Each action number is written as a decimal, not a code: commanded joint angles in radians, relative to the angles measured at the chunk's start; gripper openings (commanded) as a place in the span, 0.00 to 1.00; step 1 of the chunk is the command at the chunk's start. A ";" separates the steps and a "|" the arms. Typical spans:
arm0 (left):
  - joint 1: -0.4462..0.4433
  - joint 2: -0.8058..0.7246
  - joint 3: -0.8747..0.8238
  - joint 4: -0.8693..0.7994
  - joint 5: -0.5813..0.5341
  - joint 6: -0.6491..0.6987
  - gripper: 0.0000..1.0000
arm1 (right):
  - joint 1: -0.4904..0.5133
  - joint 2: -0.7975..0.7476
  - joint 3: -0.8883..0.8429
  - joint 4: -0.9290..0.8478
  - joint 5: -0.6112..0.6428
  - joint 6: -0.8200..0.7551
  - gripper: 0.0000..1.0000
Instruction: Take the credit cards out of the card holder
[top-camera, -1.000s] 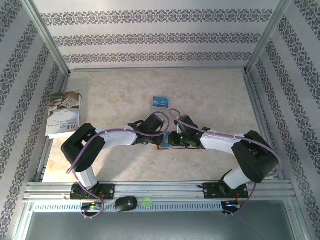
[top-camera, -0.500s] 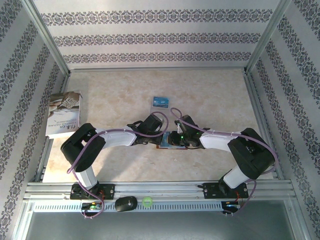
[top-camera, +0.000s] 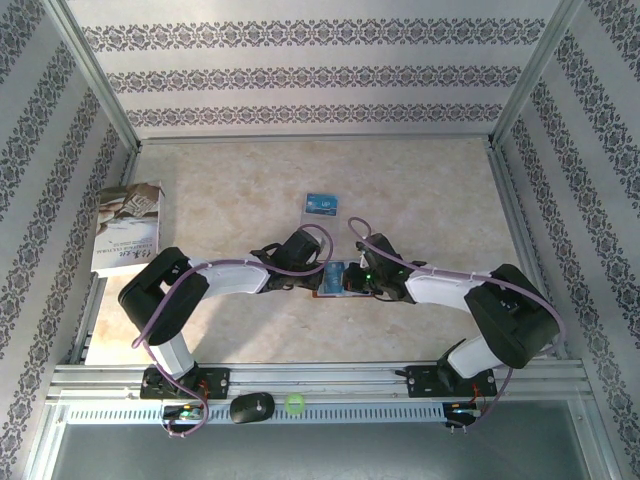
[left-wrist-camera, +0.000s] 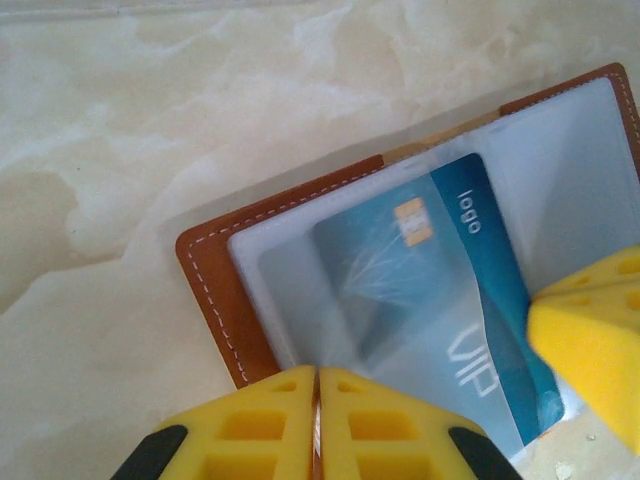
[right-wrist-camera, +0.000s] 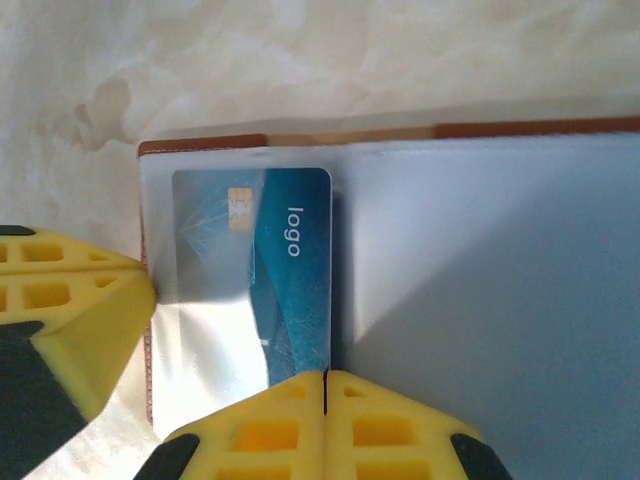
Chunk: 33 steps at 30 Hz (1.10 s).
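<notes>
My right gripper needs to regrip the exposed strip (right-wrist-camera: 297, 285) before lifting, as it is only at the edge of the blue card, which sits partly in the clear sleeve.
The card holder (left-wrist-camera: 215, 290) lies open on the table, brown leather with a clear sleeve over its pale inside (right-wrist-camera: 480, 260). A blue credit card (left-wrist-camera: 450, 260) marked "logo" and "VIP" sticks partly out of the sleeve (right-wrist-camera: 295, 270). My left gripper (left-wrist-camera: 318, 385) is nearly shut at the holder's left edge and clear sleeve. My right gripper (right-wrist-camera: 325, 385) is shut on the card's end. From above, both grippers meet over the holder (top-camera: 328, 290): the left (top-camera: 318, 275) and the right (top-camera: 350, 280). Another blue card (top-camera: 321, 203) lies farther back on a pale sheet.
A white-grey printed booklet (top-camera: 128, 228) lies at the table's left edge. A black object (top-camera: 252, 407) and a small green ball (top-camera: 293, 404) sit on the front rail. Patterned walls close in the table on three sides.
My right gripper has closed on the blue card and shifted slightly right, uncovering more of the card and holder from above. The left arm has barely moved.
</notes>
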 joint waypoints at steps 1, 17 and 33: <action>0.023 -0.006 -0.035 -0.064 -0.008 -0.016 0.11 | 0.000 -0.045 -0.030 -0.070 0.087 0.014 0.00; 0.027 0.011 -0.011 -0.075 0.009 -0.003 0.09 | -0.027 -0.011 0.039 -0.094 -0.025 -0.051 0.34; 0.037 -0.009 -0.017 -0.091 0.001 0.014 0.04 | -0.032 -0.022 0.005 -0.099 0.040 -0.038 0.07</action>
